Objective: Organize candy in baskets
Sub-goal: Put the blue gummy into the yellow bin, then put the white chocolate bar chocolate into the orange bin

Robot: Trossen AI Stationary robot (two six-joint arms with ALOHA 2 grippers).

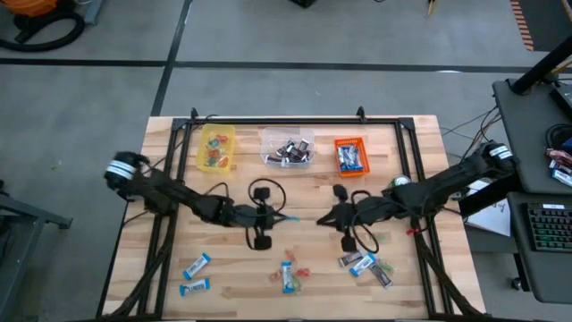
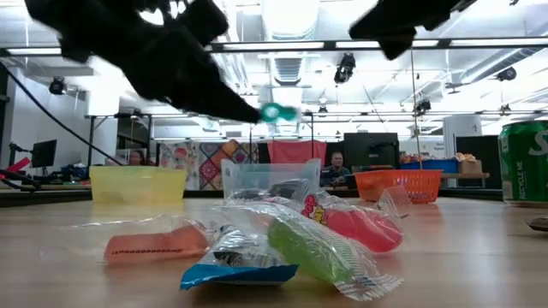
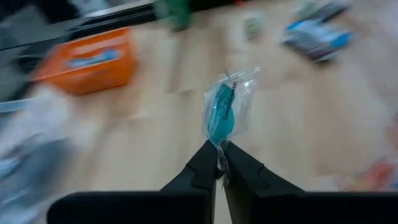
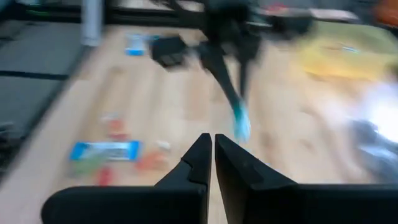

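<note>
Next, my left gripper drops the teal candy among the candies at the near end of the yellow basket (image 1: 214,161). The teal candy now hangs over the table's middle.
A teal candy (image 3: 222,112) in a clear wrapper hangs over the middle of the table, with my left gripper (image 3: 219,163) shut on it; the low view shows that candy (image 2: 275,112) well above the wood. My right gripper (image 4: 209,144) is shut with nothing in it, close by on the candy's right (image 1: 322,219). The yellow basket (image 1: 217,148), the clear basket (image 1: 287,148) and the orange basket (image 1: 350,156) stand in a row at the far edge, each with candy inside. Loose candy lies near the front: blue-and-white bars (image 1: 197,266), a mixed heap (image 1: 288,277) and another cluster (image 1: 365,265). My left gripper pinches the wrapper's end (image 3: 219,148) between its two fingertips. The fingers come from the table's left, slanting a little downward. The teal candy sticks out beyond the fingertips and is lifted clear of the table.
A green can (image 2: 524,162) stands at the right side of the table. A black frame (image 1: 277,119) runs along the far edge and down both sides. Bare wood lies between the baskets and the loose candy. People show in the room behind the table.
</note>
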